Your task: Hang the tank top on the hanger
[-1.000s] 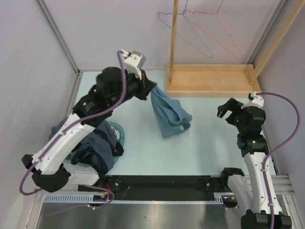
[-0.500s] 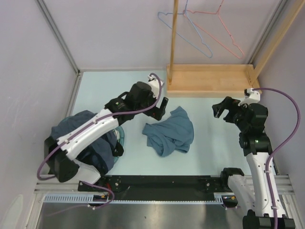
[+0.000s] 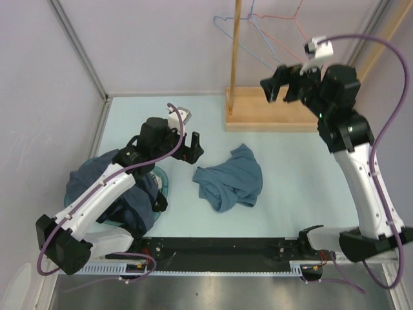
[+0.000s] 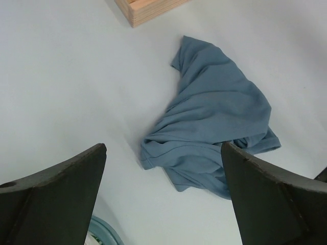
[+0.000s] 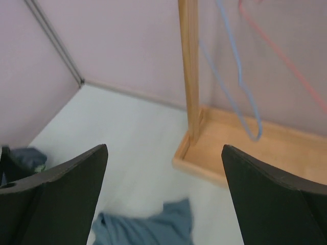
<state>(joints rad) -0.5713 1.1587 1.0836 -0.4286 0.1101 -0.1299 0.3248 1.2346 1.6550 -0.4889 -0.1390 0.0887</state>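
My right gripper is to go next to the light-blue wire hanger's near sloping arm (image 3: 268,46) (image 5: 239,74) and close there, a little above the hanger's near end.
The teal-blue tank top (image 3: 230,180) lies crumpled in a heap on the table, held by nothing. My left gripper (image 3: 189,147) hovers open just left of it, and in the left wrist view the tank top (image 4: 214,122) lies ahead of the wide-apart fingers of that gripper (image 4: 163,147). The light-blue wire hanger (image 3: 248,46) hangs at the back beside the wooden post. My right gripper (image 3: 282,89) is raised high near it, open and empty. In the right wrist view the hanger (image 5: 240,76) hangs ahead and above, past that gripper (image 5: 164,148).
A pink wire hanger (image 3: 293,29) hangs right of the blue one. The rack's wooden post (image 3: 236,45) rises from a wooden base tray (image 3: 271,116). A navy heap of clothes (image 3: 113,187) fills a teal basket (image 3: 162,184) at the left. Walls close in on the sides.
My left gripper opened and let go of the tank top, which dropped in a heap on the table; that arm came down and drew back slightly left. The right arm rose and swung toward the hangers.
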